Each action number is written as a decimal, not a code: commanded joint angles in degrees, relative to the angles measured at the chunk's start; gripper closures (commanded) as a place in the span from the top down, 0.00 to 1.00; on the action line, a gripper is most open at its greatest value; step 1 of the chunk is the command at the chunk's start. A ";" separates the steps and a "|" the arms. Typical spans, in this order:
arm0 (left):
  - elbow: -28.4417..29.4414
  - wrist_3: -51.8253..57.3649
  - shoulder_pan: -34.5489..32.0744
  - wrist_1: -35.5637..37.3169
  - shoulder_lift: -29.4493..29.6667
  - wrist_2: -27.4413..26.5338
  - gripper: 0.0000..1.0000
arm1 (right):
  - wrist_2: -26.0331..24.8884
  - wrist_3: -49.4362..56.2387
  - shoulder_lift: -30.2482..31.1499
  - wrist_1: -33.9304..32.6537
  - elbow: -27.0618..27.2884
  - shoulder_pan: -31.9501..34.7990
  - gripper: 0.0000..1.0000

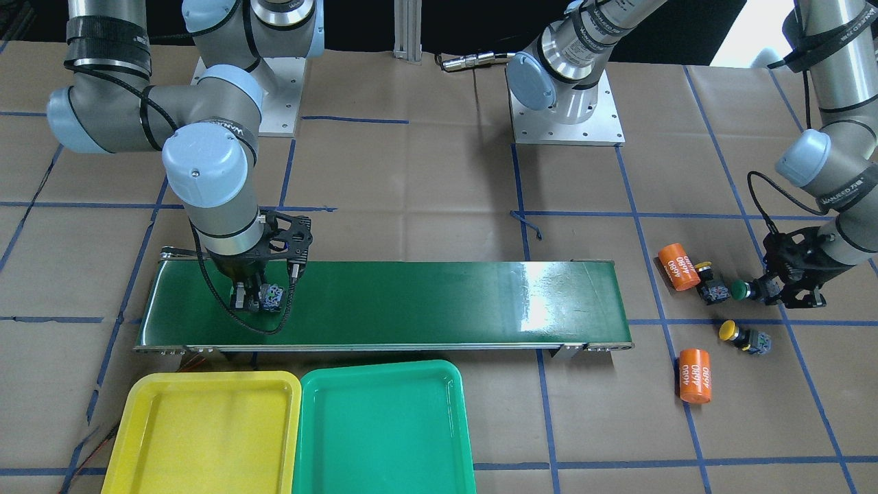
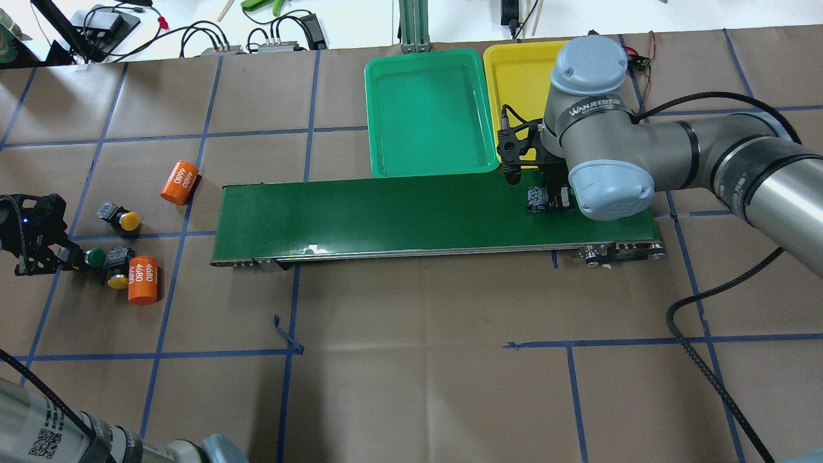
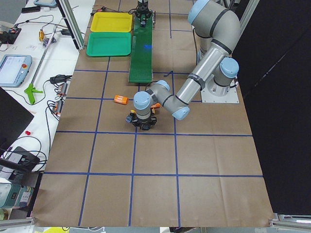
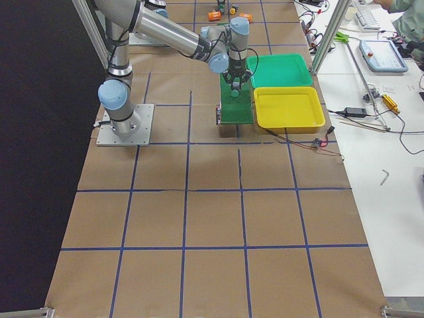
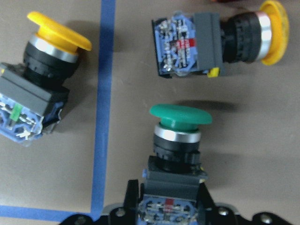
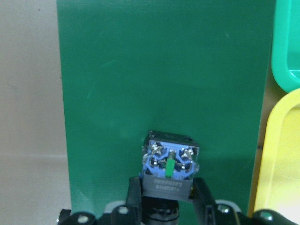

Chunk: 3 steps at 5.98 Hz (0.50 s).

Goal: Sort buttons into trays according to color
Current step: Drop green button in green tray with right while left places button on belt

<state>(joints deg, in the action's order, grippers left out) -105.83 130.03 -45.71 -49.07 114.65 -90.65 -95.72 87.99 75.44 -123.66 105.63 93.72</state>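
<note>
I will release the green-capped button, now held low over the table, with my left gripper on the conveyor belt's end [image 1: 584,298] nearest the orange cylinders.
My left gripper [image 1: 760,289] is shut on the body of a green-capped button [image 1: 739,289], low over the table; the left wrist view shows that button [image 5: 174,140] between the fingers [image 5: 131,194]. Two yellow-capped buttons [image 1: 708,280] [image 1: 741,335] lie beside it. My right gripper [image 1: 248,298] is shut on a fourth button [image 6: 169,161] at the conveyor belt [image 1: 425,302]; its blue terminal end shows and its cap is green. The yellow tray [image 1: 206,432] and the green tray [image 1: 384,425] sit side by side beyond the belt and hold nothing.
Two orange cylinders marked 4680 [image 1: 679,266] [image 1: 695,375] lie close to the yellow buttons. In the overhead view the right arm's wrist [image 2: 604,128] covers part of the yellow tray [image 2: 514,71], next to the green tray [image 2: 427,116]. Cables lie along the far table edge.
</note>
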 commanded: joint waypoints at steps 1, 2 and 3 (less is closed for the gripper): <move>0.35 0.41 -4.69 -4.07 -4.84 0.30 0.00 | -1.67 -0.18 3.04 -0.44 -3.30 -0.21 0.16; 1.40 -3.60 -11.70 -10.28 -9.40 -0.22 0.00 | -1.40 -0.70 1.65 0.16 -9.68 0.14 0.16; 1.50 -6.25 -16.81 -13.39 -11.97 -0.14 0.00 | 2.26 -1.23 -4.19 0.26 -16.44 1.36 0.16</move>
<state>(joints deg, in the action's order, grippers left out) -104.64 126.45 -57.31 -58.80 105.63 -90.75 -95.97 87.25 75.43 -123.58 95.43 94.18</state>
